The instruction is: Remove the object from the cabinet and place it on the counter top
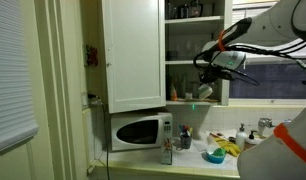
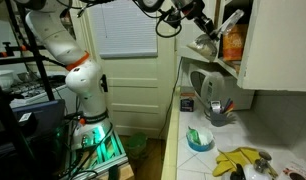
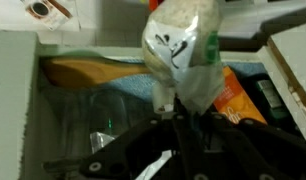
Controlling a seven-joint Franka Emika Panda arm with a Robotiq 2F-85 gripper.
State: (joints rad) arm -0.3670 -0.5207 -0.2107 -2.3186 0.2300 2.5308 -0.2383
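Note:
Next, my gripper releases the clear plastic bag on the counter top beside the blue bowl [image 1: 196, 156], close to the holder for the utensils. The bag now hangs just outside the shelf.
The white cabinet [image 1: 133, 50] stands open, its door swung out, with dishes on its shelves; it also shows in an exterior view [image 2: 278, 45]. My gripper [image 1: 207, 84] is at the front edge of the lower shelf. It is shut on a clear plastic bag of pale contents [image 3: 181, 45], pinching the bag's upper end between the fingers [image 3: 183, 115]. In an exterior view the bag [image 2: 205, 46] hangs at the gripper [image 2: 200, 30], just outside the shelf. The pale counter top [image 1: 193, 166] lies below and also shows in an exterior view [image 2: 188, 155].
An orange packet [image 3: 236, 92] and a wooden piece [image 3: 83, 72] stay on the shelf. A white microwave [image 1: 138, 131] sits under the cabinet. On the counter are yellow rubber gloves [image 2: 238, 160], a blue bowl [image 2: 200, 140], a utensil holder [image 2: 219, 108] and bottles [image 1: 243, 133].

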